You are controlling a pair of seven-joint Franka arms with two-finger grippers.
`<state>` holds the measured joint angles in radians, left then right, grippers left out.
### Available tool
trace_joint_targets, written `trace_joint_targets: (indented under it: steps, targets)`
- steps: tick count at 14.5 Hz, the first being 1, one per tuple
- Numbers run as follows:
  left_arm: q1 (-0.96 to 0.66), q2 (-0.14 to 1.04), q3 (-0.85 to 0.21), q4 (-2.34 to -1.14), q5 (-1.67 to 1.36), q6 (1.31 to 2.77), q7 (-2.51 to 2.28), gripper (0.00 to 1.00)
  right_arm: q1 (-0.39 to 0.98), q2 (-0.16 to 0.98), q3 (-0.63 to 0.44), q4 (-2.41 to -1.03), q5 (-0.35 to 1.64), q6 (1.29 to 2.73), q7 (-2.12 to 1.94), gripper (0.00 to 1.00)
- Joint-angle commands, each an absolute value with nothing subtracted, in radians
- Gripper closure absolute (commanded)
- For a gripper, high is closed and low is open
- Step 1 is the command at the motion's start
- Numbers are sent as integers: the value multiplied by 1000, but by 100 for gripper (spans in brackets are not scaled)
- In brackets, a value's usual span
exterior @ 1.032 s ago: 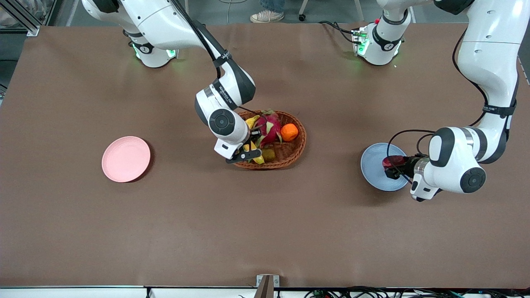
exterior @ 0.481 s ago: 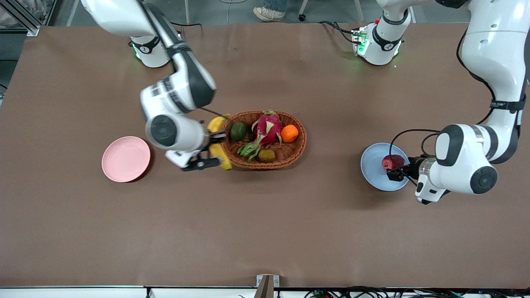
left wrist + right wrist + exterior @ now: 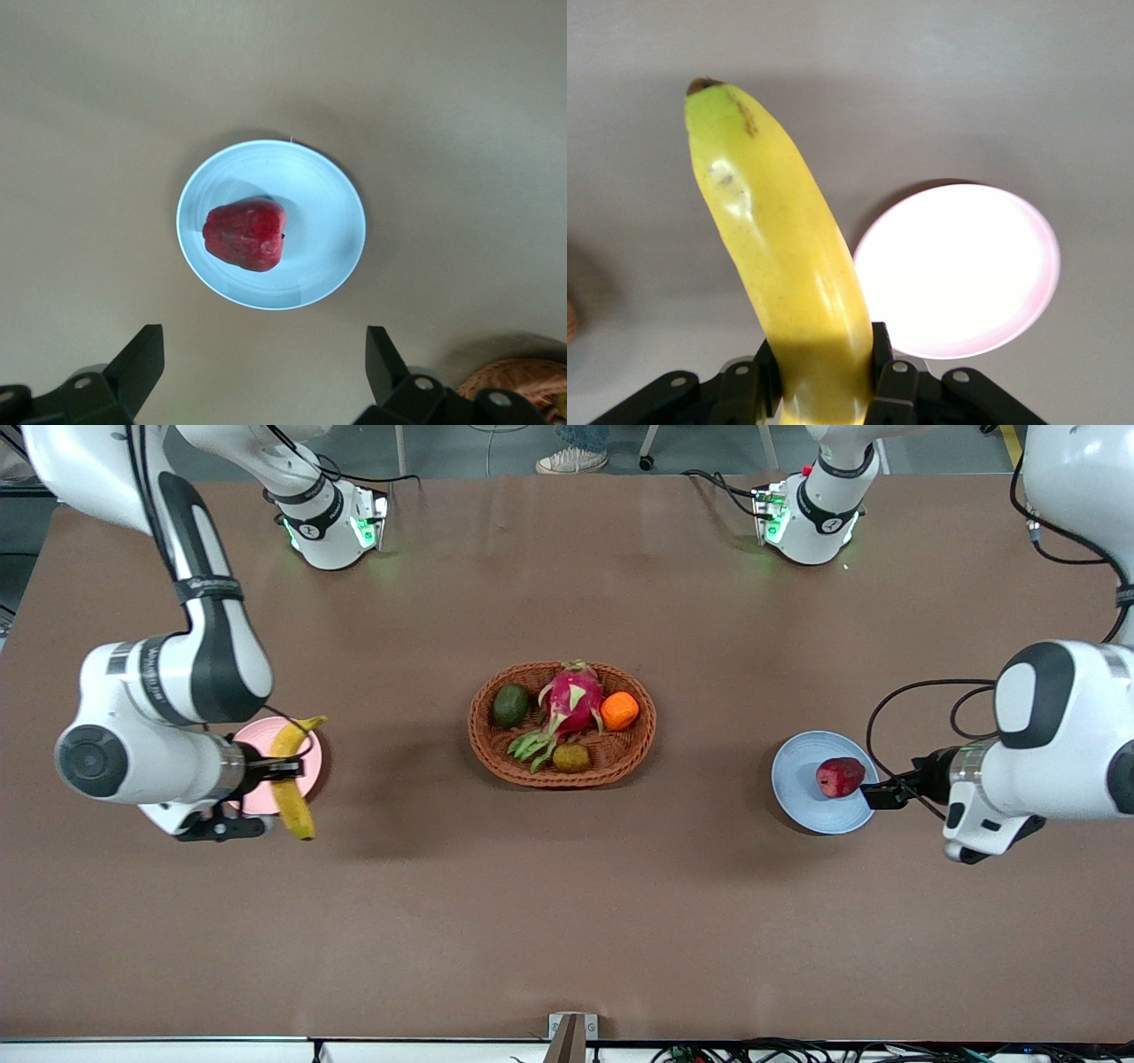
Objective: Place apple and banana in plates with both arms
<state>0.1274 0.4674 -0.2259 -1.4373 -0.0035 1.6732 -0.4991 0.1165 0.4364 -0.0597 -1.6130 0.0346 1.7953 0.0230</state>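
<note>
Next, my right gripper releases the yellow banana, now in the air over that plate's edge, across the middle of the pale pink plate [image 3: 275, 764] [image 3: 959, 272].
The dark red apple [image 3: 839, 777] lies in the light blue plate [image 3: 802, 793]; it also shows in the left wrist view [image 3: 245, 234] on that plate [image 3: 328, 230]. My left gripper [image 3: 884, 794] is open and empty, raised beside the plate's edge toward the left arm's end of the table; its fingers [image 3: 137, 365] stand wide apart. My right gripper [image 3: 268, 772] is shut on the yellow banana [image 3: 289, 777] and holds it in the air over the edge of the pale pink plate [image 3: 308, 760]. In the right wrist view the banana [image 3: 780, 248] sits between the fingers [image 3: 890, 367], with the pink plate [image 3: 957, 266] below.
An oval brown wicker basket [image 3: 633, 746] stands mid-table with a magenta dragon fruit [image 3: 571, 698], an orange [image 3: 619, 709], a dark green fruit [image 3: 510, 705] and a small brownish fruit [image 3: 571, 757]. Its rim shows in the left wrist view [image 3: 518, 385].
My right gripper lifted the banana out of the basket and carried it to over the pink plate. My left gripper let go of the apple on the blue plate and drew back.
</note>
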Motion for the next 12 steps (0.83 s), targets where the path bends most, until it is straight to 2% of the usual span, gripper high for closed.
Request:
trace_joint_targets:
  steps: [1, 3, 6, 10, 11, 12]
  targets:
    - [127, 416, -224, -1413, 47, 1655, -416, 0, 34, 419, -34, -1693, 6, 1865, 2, 83]
    - [127, 411, -224, -1350, 95, 1655, -367, 0, -12, 419, -34, -1784, 6, 1958, -44, 83]
    - [130, 324, -224, -1351, 110, 1651, -287, 0, -57, 419, -32, -1867, 6, 2012, -100, 83]
    - [129, 227, -225, -1350, 110, 1553, -241, 0, -67, 419, -34, -1969, 6, 2084, -123, 82]
    - [127, 204, -227, -1353, 109, 1524, -233, 0, -72, 419, -34, -2005, 6, 2129, -124, 79]
    - [127, 181, -239, -1353, 109, 1484, -219, 0, -71, 419, -34, -2029, 6, 2167, -124, 71]
